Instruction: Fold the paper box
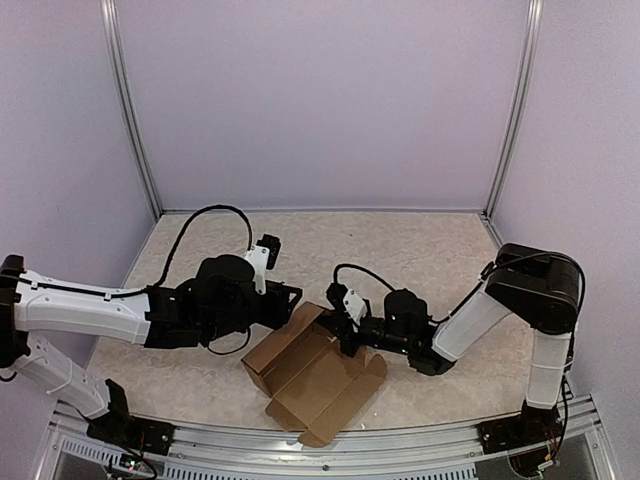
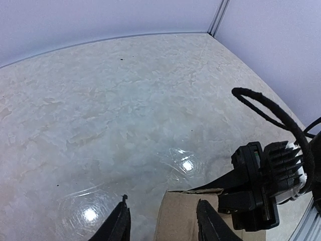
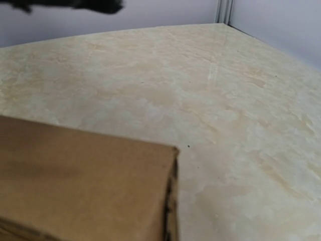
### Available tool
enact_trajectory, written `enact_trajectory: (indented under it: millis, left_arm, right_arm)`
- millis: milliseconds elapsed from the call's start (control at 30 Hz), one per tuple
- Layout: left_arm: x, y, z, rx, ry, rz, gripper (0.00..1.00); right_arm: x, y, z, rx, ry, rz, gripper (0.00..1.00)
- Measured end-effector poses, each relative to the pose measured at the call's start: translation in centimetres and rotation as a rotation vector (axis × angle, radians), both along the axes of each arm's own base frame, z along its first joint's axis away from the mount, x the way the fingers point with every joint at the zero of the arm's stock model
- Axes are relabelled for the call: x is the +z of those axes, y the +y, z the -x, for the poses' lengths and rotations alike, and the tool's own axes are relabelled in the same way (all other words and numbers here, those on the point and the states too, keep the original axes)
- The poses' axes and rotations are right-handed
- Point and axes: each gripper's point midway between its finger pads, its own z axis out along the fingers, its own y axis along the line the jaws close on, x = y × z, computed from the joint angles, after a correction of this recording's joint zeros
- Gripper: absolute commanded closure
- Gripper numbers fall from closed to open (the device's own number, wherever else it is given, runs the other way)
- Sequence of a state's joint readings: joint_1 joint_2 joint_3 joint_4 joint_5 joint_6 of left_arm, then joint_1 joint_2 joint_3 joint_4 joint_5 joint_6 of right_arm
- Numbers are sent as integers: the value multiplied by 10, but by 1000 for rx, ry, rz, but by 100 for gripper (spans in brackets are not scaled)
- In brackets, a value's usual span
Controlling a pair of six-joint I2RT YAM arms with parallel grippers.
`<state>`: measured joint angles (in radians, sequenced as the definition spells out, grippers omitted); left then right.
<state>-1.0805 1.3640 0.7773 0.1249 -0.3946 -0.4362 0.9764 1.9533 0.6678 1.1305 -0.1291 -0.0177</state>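
Note:
The box's folded side is held only by my right gripper at its far corner, so next my left gripper will press its closed fingertips on that side's top (image 1: 302, 318) before my right gripper opens.
The paper box (image 1: 315, 375) is plain brown cardboard, partly folded with walls raised and flaps spread, at the front middle of the table. My left gripper (image 1: 296, 298) is at the box's far left flap. In the left wrist view it (image 2: 163, 216) is open, with the flap's edge (image 2: 183, 216) between its fingers (image 2: 120, 223). My right gripper (image 1: 345, 325) is against the box's far edge, and its black body (image 2: 261, 186) also shows in the left wrist view. In the right wrist view a cardboard panel (image 3: 85, 186) fills the lower left and my own fingers are hidden.
The table top (image 1: 420, 250) is pale marbled stone, with lilac walls behind and to both sides. A metal rail (image 1: 330, 450) runs along the near edge. A black cable (image 2: 271, 110) loops above the right gripper.

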Motion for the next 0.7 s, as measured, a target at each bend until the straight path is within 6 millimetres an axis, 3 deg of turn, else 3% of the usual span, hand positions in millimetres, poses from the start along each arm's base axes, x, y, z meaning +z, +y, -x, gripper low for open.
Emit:
enact_trajectory:
  millis: [200, 433, 700]
  left_arm:
    - [-13, -20, -1, -55, 38, 5, 84]
    - [-33, -33, 1, -94, 86, -20, 99]
    - [-54, -44, -1, -109, 131, -43, 100]
  right_arm:
    - [-8, -2, -4, -6, -14, -30, 100]
    - [-20, -3, -6, -15, 13, -47, 100]
    - [-32, -4, -7, -25, 44, -50, 100]
